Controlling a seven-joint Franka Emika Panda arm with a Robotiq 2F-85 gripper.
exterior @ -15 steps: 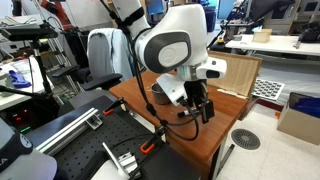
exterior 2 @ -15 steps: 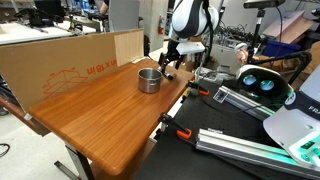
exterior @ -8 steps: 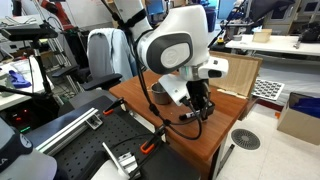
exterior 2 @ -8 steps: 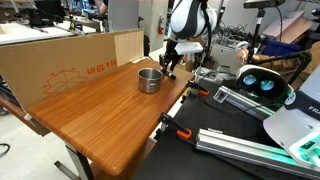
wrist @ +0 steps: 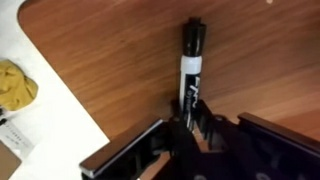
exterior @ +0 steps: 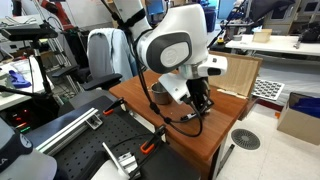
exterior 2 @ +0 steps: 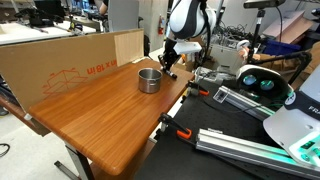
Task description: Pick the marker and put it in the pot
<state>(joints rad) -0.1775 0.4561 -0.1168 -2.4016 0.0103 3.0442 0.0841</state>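
Note:
Next, the gripper releases the marker inside the steel pot (exterior: 162, 88), against the pot's rim that faces the cardboard panel. The marker is now held between the gripper's closed fingers.
The marker (wrist: 191, 60), black with a white label, lies flat on the wooden table (wrist: 100, 50) in the wrist view, its cap end pointing away from me. My gripper (wrist: 188, 125) is shut on the marker's near end, one finger on each side. In an exterior view the gripper (exterior 2: 170, 70) is down at the table surface near the far corner, just right of the steel pot (exterior 2: 149, 80), which stands upright and apart from it. In the exterior view from the arm's side the gripper (exterior: 200, 108) hangs low over the table and the pot is visible.
A cardboard wall (exterior 2: 70, 60) runs along the table's back edge. The table corner and its edge (wrist: 60, 85) lie close to the marker, with floor and a yellow object (wrist: 15, 85) beyond. Clamps (exterior 2: 180, 130) and metal rails stand beside the table.
The jaws have closed onto the marker. The arm has hardly moved, and the marker still lies on the table.

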